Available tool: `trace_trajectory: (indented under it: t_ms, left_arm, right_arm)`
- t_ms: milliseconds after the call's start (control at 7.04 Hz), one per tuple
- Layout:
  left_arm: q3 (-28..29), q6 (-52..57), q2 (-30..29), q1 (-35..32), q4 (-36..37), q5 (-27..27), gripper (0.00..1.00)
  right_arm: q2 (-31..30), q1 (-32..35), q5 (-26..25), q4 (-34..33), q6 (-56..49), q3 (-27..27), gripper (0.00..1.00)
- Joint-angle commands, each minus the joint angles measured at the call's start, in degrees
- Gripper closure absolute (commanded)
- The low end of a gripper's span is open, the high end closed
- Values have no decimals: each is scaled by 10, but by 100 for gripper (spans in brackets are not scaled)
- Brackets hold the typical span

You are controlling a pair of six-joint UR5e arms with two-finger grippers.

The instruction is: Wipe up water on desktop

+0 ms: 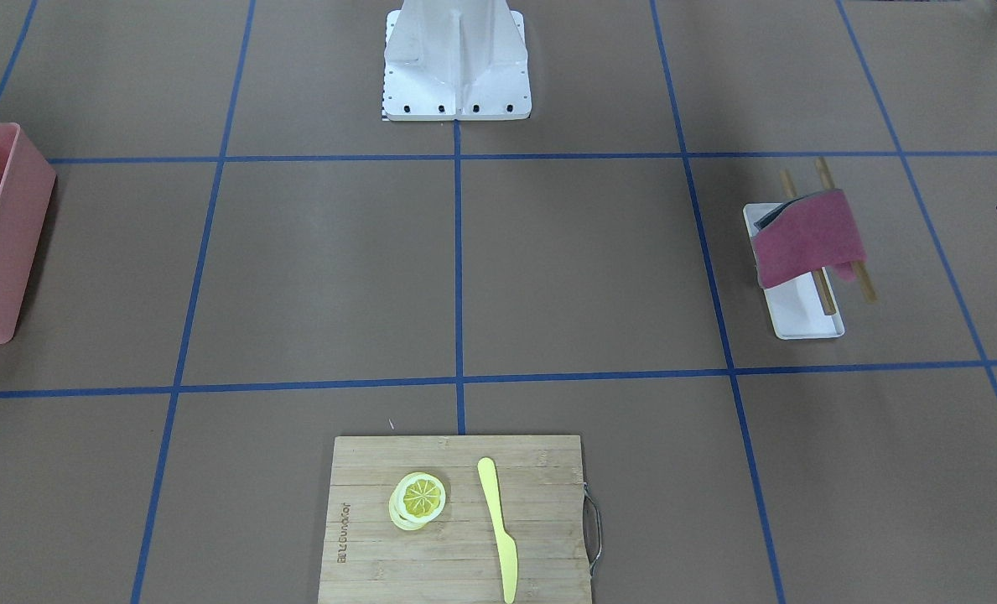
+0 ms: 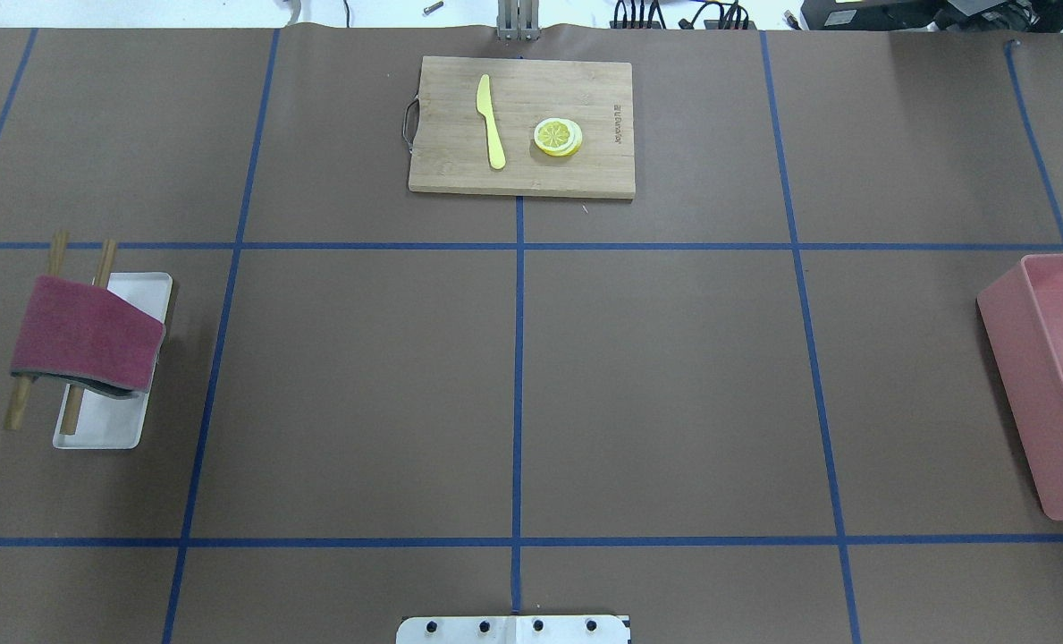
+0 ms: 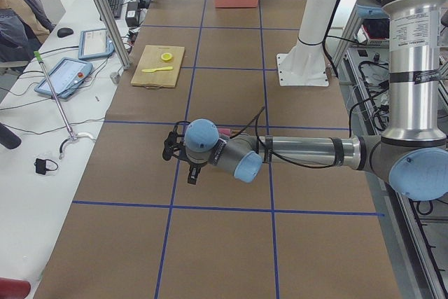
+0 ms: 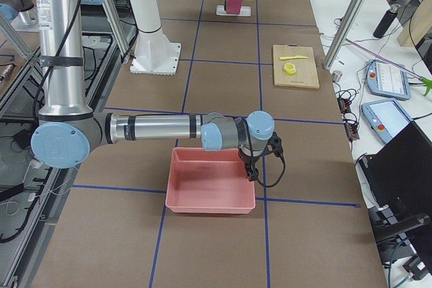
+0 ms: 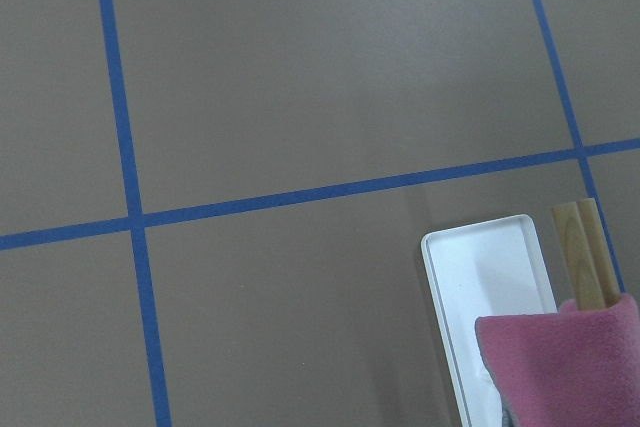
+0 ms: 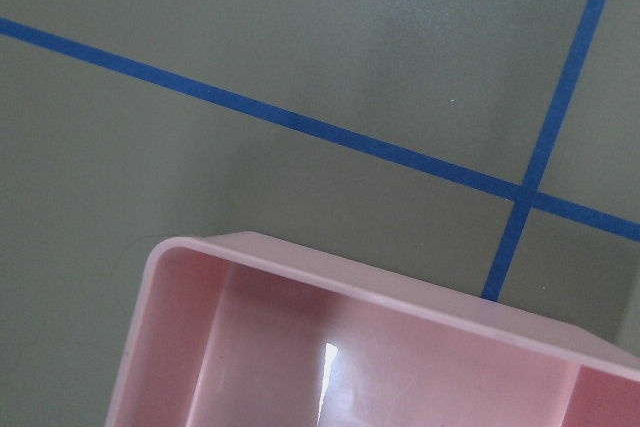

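Next, I close my left gripper on the pink cloth's fold (image 1: 849,222), where it hangs over the wooden stick farther from the pink bin.
The desktop (image 2: 674,376) is a matte brown surface crossed by blue tape lines; I see no water on it in any view. A pink cloth (image 2: 84,335) hangs over two wooden sticks above a white tray (image 2: 151,291) on my left side. It also shows in the front view (image 1: 808,235) and the left wrist view (image 5: 560,367). My left gripper (image 3: 194,173) hangs above the desktop beside the tray; I cannot tell whether it is open. My right gripper (image 4: 251,170) hangs over the edge of a pink bin (image 4: 209,180); I cannot tell its state.
The pink bin (image 2: 1045,385) stands at my far right. A bamboo cutting board (image 2: 522,170) with a yellow knife (image 2: 491,121) and lemon slices (image 2: 558,137) lies at the far middle edge. The white robot base (image 1: 456,67) is at the near middle.
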Motion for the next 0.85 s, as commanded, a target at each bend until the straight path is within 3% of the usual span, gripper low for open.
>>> trace_trajectory:
  t_ms: [0, 710]
  left_arm:
    - [0, -54, -5, 7, -28, 33, 3]
    - [-19, -16, 24, 23, -29, 131, 3]
  right_arm:
    - [-3, 0, 0, 1, 0, 8, 0]
    - [-21, 0, -4, 50, -1, 2, 0]
